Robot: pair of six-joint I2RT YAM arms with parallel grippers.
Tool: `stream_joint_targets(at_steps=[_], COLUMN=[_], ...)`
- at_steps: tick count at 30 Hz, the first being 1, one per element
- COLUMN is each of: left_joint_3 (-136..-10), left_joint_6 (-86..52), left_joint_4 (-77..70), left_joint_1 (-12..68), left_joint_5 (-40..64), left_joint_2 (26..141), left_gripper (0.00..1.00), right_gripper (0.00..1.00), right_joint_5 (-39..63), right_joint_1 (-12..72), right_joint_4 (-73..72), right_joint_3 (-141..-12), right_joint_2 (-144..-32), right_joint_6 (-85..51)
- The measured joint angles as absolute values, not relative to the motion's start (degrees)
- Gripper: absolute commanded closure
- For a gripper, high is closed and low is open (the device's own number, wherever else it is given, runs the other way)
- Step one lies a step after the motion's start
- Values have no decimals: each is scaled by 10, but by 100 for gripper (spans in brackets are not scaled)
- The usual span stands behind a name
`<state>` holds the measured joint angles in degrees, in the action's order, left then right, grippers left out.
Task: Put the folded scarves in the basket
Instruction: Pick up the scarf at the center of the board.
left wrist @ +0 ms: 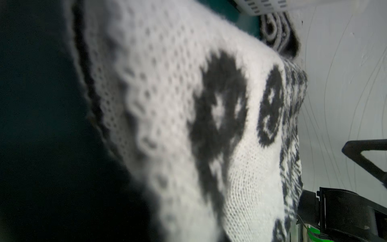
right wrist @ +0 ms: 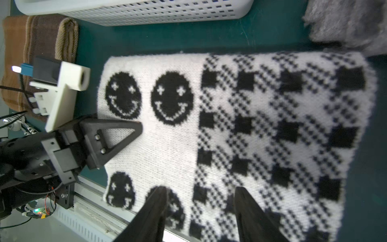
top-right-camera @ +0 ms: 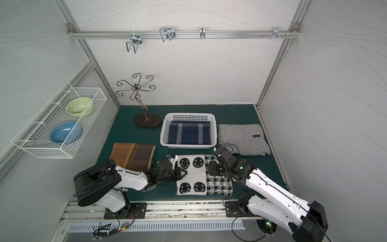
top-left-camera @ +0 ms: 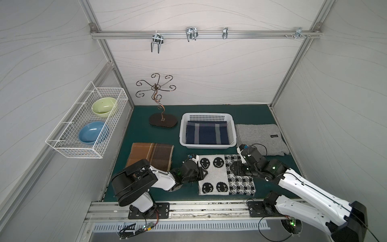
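Observation:
The scarf's smiley edge is held shallow by my left gripper, so it should reach in deeper while my right gripper takes the checked edge (top-left-camera: 252, 184) before lifting.
The folded scarf (top-left-camera: 222, 175) (top-right-camera: 201, 175) (right wrist: 230, 125), a white knit with black smiley faces and a black-and-white check, lies flat on the green mat at the front. My left gripper (top-left-camera: 202, 174) (right wrist: 134, 130) is at its left edge, upper finger flat on the knit, lower one hidden underneath. In the left wrist view the scarf (left wrist: 167, 104) fills the picture. My right gripper (top-left-camera: 235, 167) (right wrist: 200, 188) hovers open over the checked half. Behind the scarf stands the white perforated basket (top-left-camera: 207, 115) (top-right-camera: 189, 114) (right wrist: 146, 10), with a navy plaid cloth (top-left-camera: 207, 134) inside.
A brown plaid cloth (top-left-camera: 150, 155) lies left of the scarf and a grey cloth (top-left-camera: 259, 136) right of the basket. A wire jewellery stand (top-left-camera: 162, 121) stands behind on the left. A wall rack (top-left-camera: 88, 123) holds two bowls.

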<state>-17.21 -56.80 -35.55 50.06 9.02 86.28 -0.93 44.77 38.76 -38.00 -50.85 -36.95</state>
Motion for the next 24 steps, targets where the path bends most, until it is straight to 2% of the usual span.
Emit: stream_joint_targets(at_steps=[5, 6, 8, 11, 15, 17, 24], left_joint_3=[-143, -138, -133, -131, -136, -137, -134], left_joint_6=[-539, -533, -519, -505, -494, -493, -501], left_joint_4=[-276, -258, -224, -191, -177, -173, -180], left_joint_1=[448, 435, 413, 397, 394, 394, 401], left_joint_5=[112, 117, 126, 131, 140, 138, 135], left_joint_2=[780, 764, 737, 710, 696, 690, 686], left_gripper=[90, 86, 69, 62, 44, 38, 36], right_gripper=[42, 38, 34, 32, 31, 30, 27], right_joint_5=[38, 49, 71, 109, 147, 157, 168], right_joint_1=[390, 376, 347, 307, 279, 277, 256], right_joint_4=[361, 355, 339, 312, 284, 275, 246], right_joint_3=[-353, -349, -339, -322, -317, -317, -296], right_joint_2=[-530, -535, -542, -554, -600, -623, -649], right_joint_6=[-342, -337, -326, -313, -298, -290, -273])
